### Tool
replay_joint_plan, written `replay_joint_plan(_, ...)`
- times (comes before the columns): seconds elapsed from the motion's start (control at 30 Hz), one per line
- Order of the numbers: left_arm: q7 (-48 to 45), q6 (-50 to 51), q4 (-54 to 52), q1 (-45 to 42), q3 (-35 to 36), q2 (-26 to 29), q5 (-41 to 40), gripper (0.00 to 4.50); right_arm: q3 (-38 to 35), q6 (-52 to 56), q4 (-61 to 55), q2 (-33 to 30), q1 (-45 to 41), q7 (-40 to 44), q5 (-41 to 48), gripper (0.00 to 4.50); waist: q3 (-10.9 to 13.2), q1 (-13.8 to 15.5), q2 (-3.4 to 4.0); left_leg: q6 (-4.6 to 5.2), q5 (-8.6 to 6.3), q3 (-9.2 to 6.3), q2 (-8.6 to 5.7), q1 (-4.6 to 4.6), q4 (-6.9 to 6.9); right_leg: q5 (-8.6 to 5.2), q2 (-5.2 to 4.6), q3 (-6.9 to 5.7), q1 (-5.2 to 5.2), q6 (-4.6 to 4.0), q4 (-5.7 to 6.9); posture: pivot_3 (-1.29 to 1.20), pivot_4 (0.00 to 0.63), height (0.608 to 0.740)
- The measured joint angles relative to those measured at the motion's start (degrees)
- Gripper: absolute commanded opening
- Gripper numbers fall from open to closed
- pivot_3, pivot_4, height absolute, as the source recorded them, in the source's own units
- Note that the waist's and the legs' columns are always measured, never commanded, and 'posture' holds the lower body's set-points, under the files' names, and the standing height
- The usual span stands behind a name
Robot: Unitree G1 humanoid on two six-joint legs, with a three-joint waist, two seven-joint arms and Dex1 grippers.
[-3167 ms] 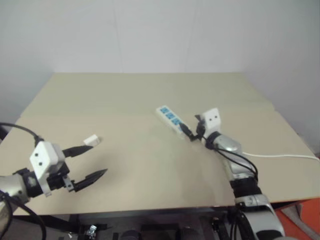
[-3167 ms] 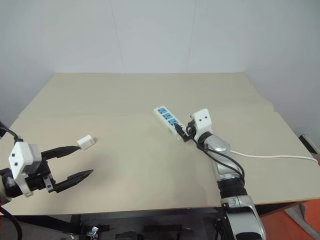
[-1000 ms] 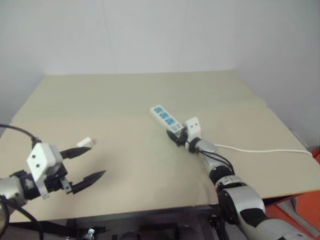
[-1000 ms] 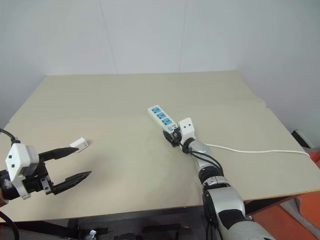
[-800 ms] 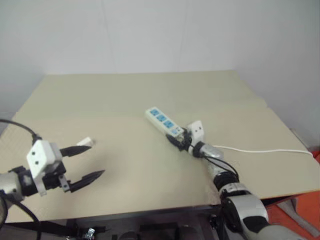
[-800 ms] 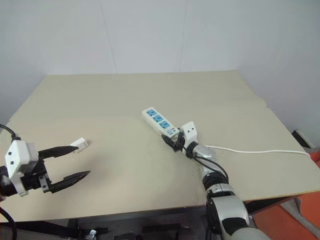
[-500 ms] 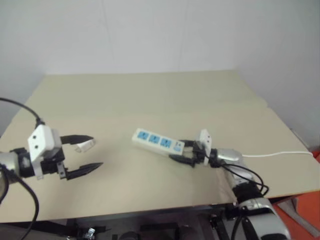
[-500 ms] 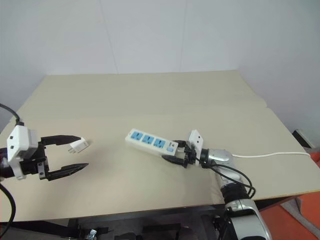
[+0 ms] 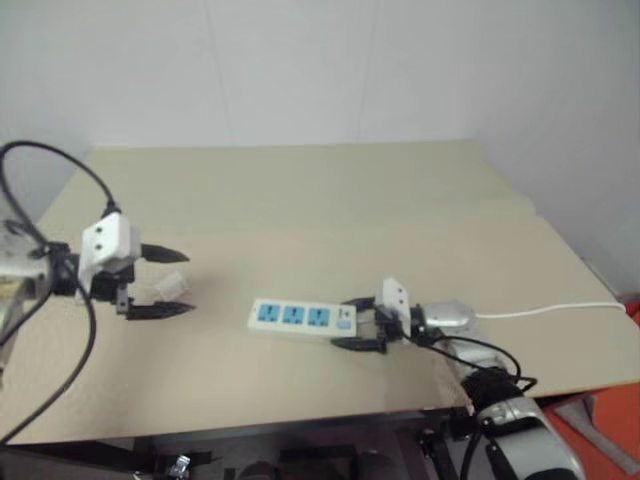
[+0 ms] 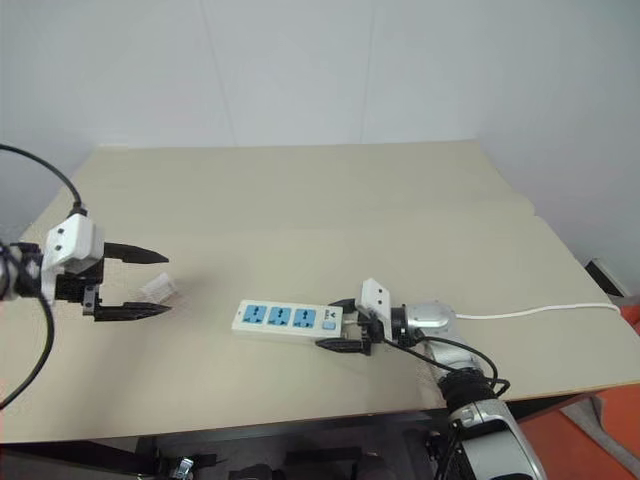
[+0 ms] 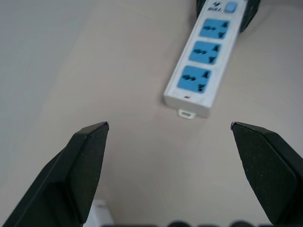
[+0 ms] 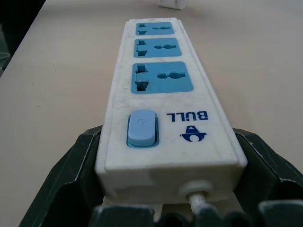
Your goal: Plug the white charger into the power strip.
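My left gripper should move down to the white charger next and close on the charger's two sides (image 9: 174, 287) (image 11: 99, 215), near the end that has the small port.
The white charger (image 10: 158, 289) lies on the tan table (image 9: 300, 190) at the left. My left gripper (image 10: 167, 283) is open, one finger on each side of the charger in the head views; I cannot tell whether it touches. A corner of the charger (image 11: 102, 213) shows by the left finger's base. The power strip (image 9: 300, 317) lies crosswise near the table's front, blue sockets up. My right gripper (image 9: 353, 322) is shut on its cord end, the switch end of the power strip (image 12: 161, 94) sitting between the black fingers (image 12: 71, 165).
The strip's white cord (image 9: 550, 312) trails right across the table to its right edge. The table's front edge runs close below the strip. A black cable loops from my left wrist at the far left. A white wall stands behind the table.
My right gripper has pulled the power strip toward the table's front and swung it crosswise. My left gripper has moved forward over the charger, its fingers still wide.
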Motion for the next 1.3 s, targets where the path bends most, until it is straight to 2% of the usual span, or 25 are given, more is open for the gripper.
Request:
replay_joint_plan(0.2,-6.97,-1.96,18.49,-21.63,-14.04,-1.55,13.43,4.5,0.33,-2.96,3.16,0.6,-0.84,0.14,-0.48,3.42,0.0,-0.03,-0.02,0.0,0.01,-0.01,0.0,-0.03,0.07,0.0,0.04,0.0,0.02,0.01,0.02,0.0,0.15,0.74)
replay_joint_plan(0.3,-6.55,-1.22,26.9,-30.44,-20.28,-4.65,22.19,4.5,0.36,-3.09,3.34,0.98,-0.92,-0.04,-0.55,3.42,0.0,-0.03,-0.02,0.01,0.01,-0.03,0.01,-0.03,0.09,-0.01,0.06,0.0,0.03,0.02,0.04,0.0,0.15,0.74)
replay_joint_plan(0.4,-4.31,2.19,31.43,-35.01,-23.95,-8.14,28.04,4.5,0.39,-3.02,3.22,1.42,-0.84,-0.45,-0.56,3.42,0.01,-0.16,-0.02,0.01,0.01,-0.06,0.02,-0.06,0.1,-0.01,0.06,0.01,0.0,0.03,0.27,0.0,0.15,0.74)
replay_joint_plan(0.73,-8.26,18.13,31.71,-36.24,-32.38,-9.96,38.94,4.5,0.3,-0.89,0.02,1.21,0.91,-1.68,-0.33,3.42,0.01,-0.12,-0.04,0.01,0.01,-0.14,0.07,-0.19,0.13,-0.02,0.09,-0.01,-0.08,0.05,0.34,0.0,0.15,0.74)
replay_joint_plan(0.9,-8.71,20.75,33.83,-36.38,-33.49,-11.28,41.28,4.5,0.27,0.04,-1.31,1.06,1.61,-1.82,-0.31,3.42,0.02,-0.04,-0.04,0.01,0.01,-0.16,0.06,-0.2,0.14,-0.02,0.09,-0.01,-0.09,0.06,0.34,0.0,0.15,0.74)
replay_joint_plan(1.03,-7.17,22.68,36.52,-36.84,-33.89,-14.58,42.52,4.5,0.28,0.36,-1.84,1.09,1.98,-2.11,-0.3,3.42,0.01,0.03,-0.04,0.01,0.01,-0.17,0.06,-0.21,0.16,-0.02,0.09,-0.02,-0.08,0.05,0.35,0.0,0.15,0.74)
replay_joint_plan(1.3,0.14,21.64,46.11,-40.68,-33.92,-19.54,44.31,4.5,0.32,1.98,-3.8,1.26,2.92,-3.1,-0.06,3.42,0.02,-0.2,-0.06,0.01,0.0,-0.19,0.06,-0.21,0.17,-0.02,0.09,-0.01,-0.1,0.05,0.35,0.0,0.15,0.74)
